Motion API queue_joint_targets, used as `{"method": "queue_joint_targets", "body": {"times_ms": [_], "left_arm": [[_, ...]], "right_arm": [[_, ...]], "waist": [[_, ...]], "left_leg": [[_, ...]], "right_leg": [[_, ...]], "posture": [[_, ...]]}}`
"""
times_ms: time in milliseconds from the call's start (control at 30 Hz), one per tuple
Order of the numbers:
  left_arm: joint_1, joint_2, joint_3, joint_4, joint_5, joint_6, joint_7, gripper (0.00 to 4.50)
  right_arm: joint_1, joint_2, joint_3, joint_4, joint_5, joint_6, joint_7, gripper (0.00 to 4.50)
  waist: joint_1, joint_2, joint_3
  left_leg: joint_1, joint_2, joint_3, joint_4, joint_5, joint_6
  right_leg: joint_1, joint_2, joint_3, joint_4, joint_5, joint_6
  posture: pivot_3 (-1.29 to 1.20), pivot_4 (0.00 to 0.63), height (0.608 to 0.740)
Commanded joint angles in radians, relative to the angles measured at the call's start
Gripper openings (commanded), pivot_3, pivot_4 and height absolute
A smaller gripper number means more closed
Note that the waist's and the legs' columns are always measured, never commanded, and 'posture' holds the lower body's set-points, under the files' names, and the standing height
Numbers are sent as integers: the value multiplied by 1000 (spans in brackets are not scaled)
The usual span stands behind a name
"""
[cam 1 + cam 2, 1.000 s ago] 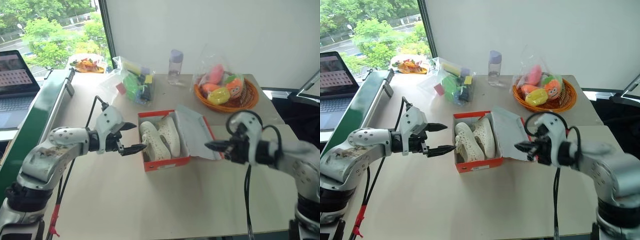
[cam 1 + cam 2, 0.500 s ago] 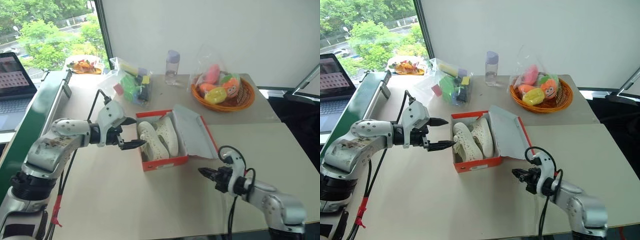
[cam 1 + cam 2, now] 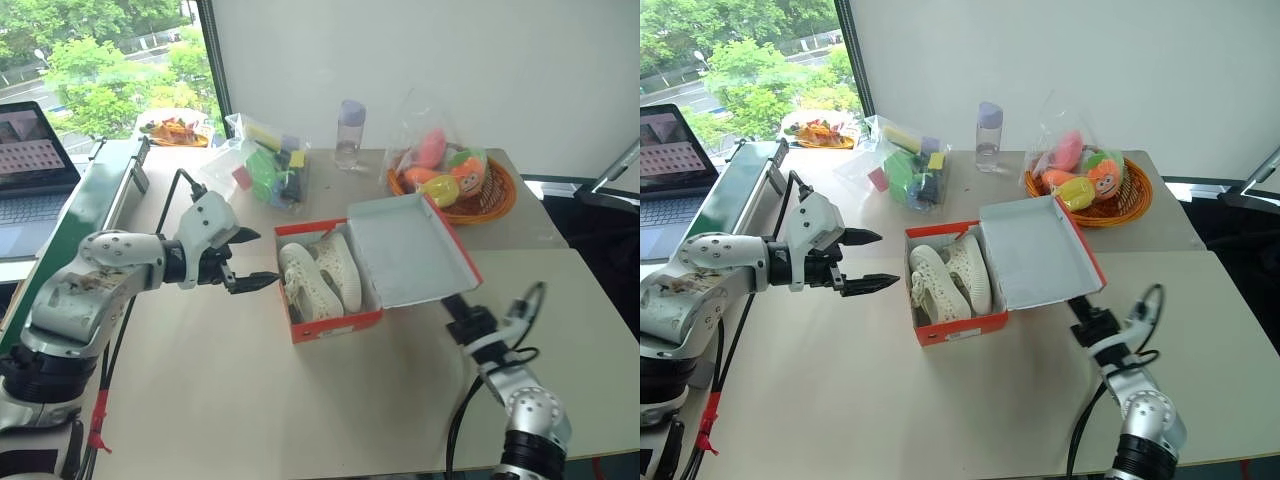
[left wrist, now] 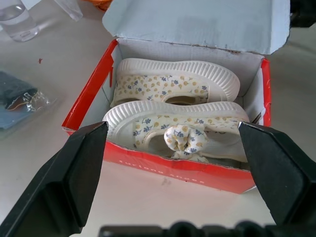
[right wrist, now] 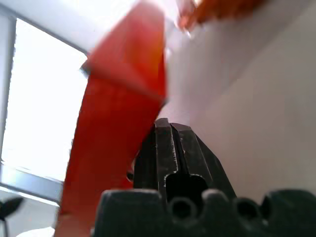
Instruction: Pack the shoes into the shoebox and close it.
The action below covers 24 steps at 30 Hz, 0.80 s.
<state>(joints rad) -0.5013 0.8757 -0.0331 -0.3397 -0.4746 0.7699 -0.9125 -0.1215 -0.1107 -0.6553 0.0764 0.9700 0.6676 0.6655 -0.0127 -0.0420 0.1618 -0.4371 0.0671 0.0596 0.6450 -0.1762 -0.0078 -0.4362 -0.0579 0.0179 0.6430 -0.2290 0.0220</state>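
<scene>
The lid, now tilted up off the table, will lie flat over both cream shoes in the shoebox (image 3: 321,270) once the robot's right gripper pushes it shut.
The red-orange shoebox (image 3: 335,325) stands mid-table with both cream shoes (image 3: 320,275) side by side inside it. Its hinged lid (image 3: 410,248) is tilted up off the table, white inner face showing. My right gripper (image 3: 458,308) is shut, low over the table under the lid's near right corner; in the right wrist view its fingertips (image 5: 170,133) press against the lid's red outer face (image 5: 113,123). My left gripper (image 3: 265,258) hangs open just left of the box, holding nothing. In the left wrist view the shoes (image 4: 173,106) lie between its fingers (image 4: 74,177).
Behind the box are an orange wicker basket (image 3: 500,205) of toys, a plastic bottle (image 3: 350,133) and a clear bag of coloured things (image 3: 265,170). A green rail (image 3: 80,220) and a laptop (image 3: 30,150) line the left side.
My right arm swung down and rolled, ending under the lid's edge. The lid, which hung open at the box's right side, now tilts higher. The left gripper stays beside the box.
</scene>
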Motion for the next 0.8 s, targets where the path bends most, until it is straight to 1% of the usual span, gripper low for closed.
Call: {"method": "queue_joint_targets", "body": {"times_ms": [33, 133, 233, 333, 400, 467, 600, 667, 700, 800], "left_arm": [[-10, 17, 27, -12, 4, -7, -4, 4500], [-9, 19, 23, -6, 12, -11, -3, 4500], [4, 22, 18, -8, 24, -15, 0, 4500], [29, 25, 39, -27, 21, -5, 16, 4500], [47, 27, 56, -45, 16, 6, 31, 4500], [76, 33, 74, -71, 11, 14, 45, 4500], [126, 36, 115, -121, -4, 44, 81, 4500], [154, 34, 138, -147, -12, 59, 102, 4500], [171, 32, 151, -162, -16, 68, 113, 4500], [203, 22, 176, -197, -29, 90, 139, 4500]], "right_arm": [[31, -22, 56, -138, 79, 29, 57, 15], [26, -46, 146, -250, 92, 75, 28, 15], [-20, -81, 251, -336, 79, 113, -5, 15], [-130, -154, 364, -356, 30, 167, -38, 15], [-194, -199, 418, -350, 14, 199, -47, 15], [-252, -240, 459, -327, 0, 213, -29, 15], [-364, -311, 566, -251, -90, 203, 39, 15], [-443, -339, 658, -199, -164, 198, 84, 15], [-493, -348, 728, -162, -224, 178, 120, 15], [-604, -346, 886, -45, -364, 107, 226, 15]], "waist": [[-5, 0, 0], [-13, 1, 0], [-15, 1, 0], [-14, 1, 0], [-12, 1, 0], [-6, 1, 0], [2, 1, 0], [0, 1, 0], [0, 1, 0], [-7, 1, 0]], "left_leg": [[1, 0, 0, 0, 0, 0], [4, 0, 2, 0, 0, 0], [7, 0, 3, 0, 0, 0], [7, 0, 3, 0, 0, 0], [7, 0, 4, -1, 0, 0], [6, 0, 4, -1, 0, 0], [5, 0, 4, -1, -1, 1], [5, 0, 4, -1, -1, 1], [6, 0, 5, 0, -1, 1], [6, 0, 5, -1, -1, 1]], "right_leg": [[0, 0, 0, 0, 0, 0], [0, 1, 4, 3, -1, 1], [2, 1, 5, 3, -1, 1], [2, 1, 5, 3, -1, 0], [1, 0, 6, 3, -1, 0], [1, 1, 6, 3, -1, -1], [0, 0, 6, 3, 0, -3], [0, 0, 6, 3, 1, -3], [0, 0, 6, 3, 1, -3], [0, 1, 6, 3, 1, -3]], "posture": [[0, 150, 740], [0, 150, 740], [0, 150, 740], [0, 150, 740], [0, 150, 740], [0, 150, 740], [0, 150, 740], [0, 150, 740], [0, 150, 740], [0, 150, 740]]}}
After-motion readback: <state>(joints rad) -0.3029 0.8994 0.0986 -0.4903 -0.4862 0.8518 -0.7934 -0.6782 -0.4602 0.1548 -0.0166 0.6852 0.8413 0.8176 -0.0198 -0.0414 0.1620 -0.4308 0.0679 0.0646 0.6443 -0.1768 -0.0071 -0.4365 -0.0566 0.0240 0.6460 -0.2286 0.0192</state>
